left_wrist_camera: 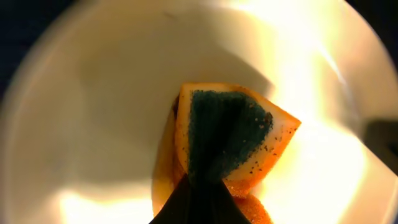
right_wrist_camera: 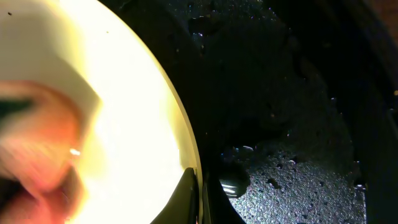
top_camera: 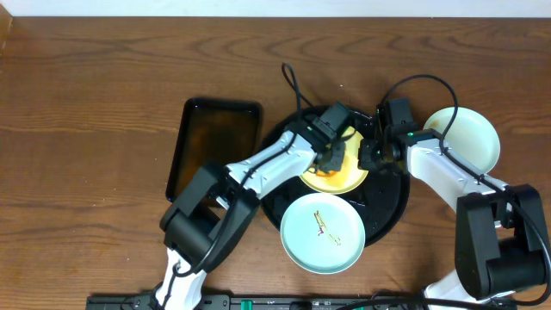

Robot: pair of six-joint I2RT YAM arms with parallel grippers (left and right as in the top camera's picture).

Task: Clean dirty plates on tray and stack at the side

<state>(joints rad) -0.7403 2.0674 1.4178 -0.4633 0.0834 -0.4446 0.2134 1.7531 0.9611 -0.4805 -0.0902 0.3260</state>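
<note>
Next, my right gripper lets go of the pale yellow plate on top of the mint-white plate on the bare wood (top_camera: 461,140).
The pale yellow plate (top_camera: 337,178) lies on the round black tray (top_camera: 392,207). My left gripper (top_camera: 331,155) is shut on an orange sponge with a dark green face (left_wrist_camera: 227,140) and presses it on the yellow plate (left_wrist_camera: 93,112). My right gripper (top_camera: 372,155) is shut on the yellow plate's right rim (right_wrist_camera: 186,155). A mint-white plate with brown streaks (top_camera: 323,232) sits on the tray's front edge. Another mint-white plate (top_camera: 465,138) lies on the bare wood at the right.
A smaller dark rectangular tray (top_camera: 215,142) lies left of the round tray. The wet black tray floor (right_wrist_camera: 298,124) shows in the right wrist view. Both arms cross over the round tray.
</note>
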